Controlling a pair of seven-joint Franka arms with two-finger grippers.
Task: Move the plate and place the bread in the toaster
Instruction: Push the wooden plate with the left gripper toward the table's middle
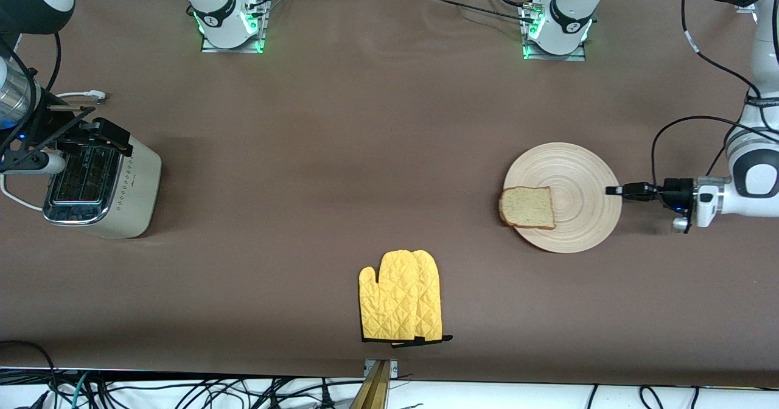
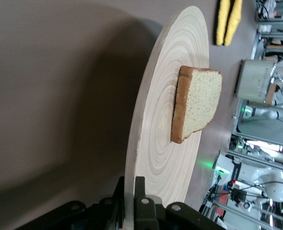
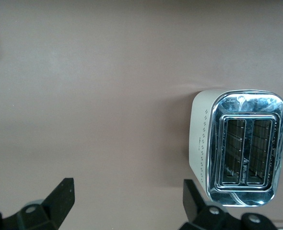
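My left gripper needs to let go of the plate on the bare table point(image 1: 401, 189) point(image 2: 225, 80) just past the finger end of the oven mitt.
The round wooden plate point(image 1: 578, 178) is held up off the table, toward the left arm's end. The bread point(image 1: 527, 207), a speckled brown slice, rests on the plate's edge toward the right arm's end. My left gripper point(image 1: 611, 190) is shut on the plate's rim at the side away from the bread. In the left wrist view one fingertip sits above and one below the plate point(image 2: 165, 120), and the bread point(image 2: 196, 103) lies farther along it. The cream toaster point(image 1: 100, 187) stands at the right arm's end. My right gripper point(image 1: 106, 135) hangs open by the toaster point(image 3: 240, 146), holding nothing.
A yellow quilted oven mitt point(image 1: 401, 304) lies near the table edge closest to the front camera, about midway along it. The toaster's white cord point(image 1: 18, 202) runs off at the right arm's end. Both arm bases stand along the edge farthest from the front camera.
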